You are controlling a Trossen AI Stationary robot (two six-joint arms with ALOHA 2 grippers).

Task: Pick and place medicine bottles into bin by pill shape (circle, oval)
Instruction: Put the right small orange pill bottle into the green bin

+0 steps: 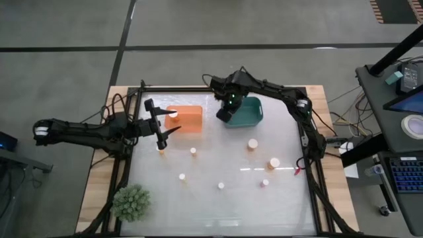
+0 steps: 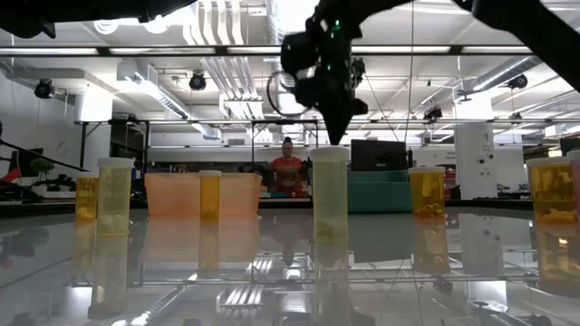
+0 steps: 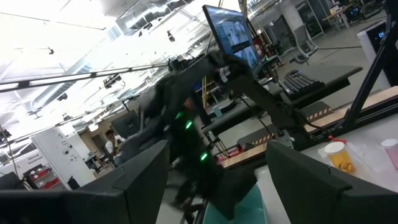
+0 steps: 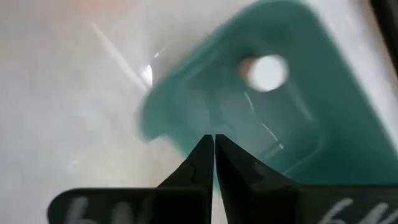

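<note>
My left gripper should grasp the white cap (image 1: 193, 151) of the medicine bottle in front of the orange bin's corner that is closest to the teal bin.
Several small amber medicine bottles with white caps stand on the white table top: one (image 1: 253, 143), another (image 1: 274, 162), smaller ones such as (image 1: 193, 151). In the low view they stand upright in a row, one (image 2: 330, 195) in the middle. One bottle (image 4: 268, 71) lies inside the teal bin (image 1: 246, 112). My right gripper (image 4: 214, 139) is shut and empty, pointing down above that bin's left part (image 1: 225, 114). My left gripper (image 1: 170, 121) hangs open and empty at the left edge of the orange bin (image 1: 187, 119).
The two bins sit side by side at the table's far edge. A green plant (image 1: 131, 201) stands at the near left corner. A black frame (image 1: 310, 172) runs around the table top. A person (image 2: 287, 172) stands in the room behind.
</note>
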